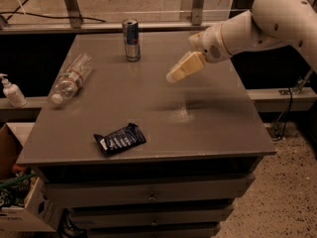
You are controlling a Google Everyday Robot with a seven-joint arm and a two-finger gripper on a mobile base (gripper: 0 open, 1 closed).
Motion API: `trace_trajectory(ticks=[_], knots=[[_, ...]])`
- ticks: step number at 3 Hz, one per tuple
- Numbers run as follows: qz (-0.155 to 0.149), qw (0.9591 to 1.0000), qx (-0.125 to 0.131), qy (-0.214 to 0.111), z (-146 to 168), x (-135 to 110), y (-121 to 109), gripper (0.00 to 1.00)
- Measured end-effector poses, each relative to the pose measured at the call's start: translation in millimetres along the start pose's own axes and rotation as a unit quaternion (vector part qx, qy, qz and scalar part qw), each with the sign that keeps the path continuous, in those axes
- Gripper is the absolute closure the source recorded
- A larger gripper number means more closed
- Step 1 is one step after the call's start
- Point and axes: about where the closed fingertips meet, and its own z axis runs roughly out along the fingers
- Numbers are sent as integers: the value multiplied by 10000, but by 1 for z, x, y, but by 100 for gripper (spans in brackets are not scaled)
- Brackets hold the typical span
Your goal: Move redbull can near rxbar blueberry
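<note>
Next, I move my gripper to the redbull can near the far edge of the table and close it around the can's middle (132, 42).
The redbull can (131, 39) stands upright near the far edge of the grey table (208, 128), left of centre. The rxbar blueberry (120, 139), a dark navy wrapper with white lettering, lies flat near the front edge, left of centre. My gripper (174, 75) hangs above the table's middle right, on the white arm (267, 19) that comes in from the upper right. It points down and to the left, well right of the can and apart from it. It holds nothing.
A clear plastic bottle (72, 77) lies on its side at the table's left edge. A white pump bottle (11, 90) stands on a ledge to the left. A cardboard box (20, 202) sits on the floor at lower left. Drawers (148, 195) run under the tabletop.
</note>
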Motion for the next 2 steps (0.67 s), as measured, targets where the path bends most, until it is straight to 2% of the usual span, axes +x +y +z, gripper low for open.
trace_trajectory(ticks=[1,2], knots=[[62,9982,-55,-593,8,-40,-11,0],[-53,9953,-40,-971,28,-67,-22,0]])
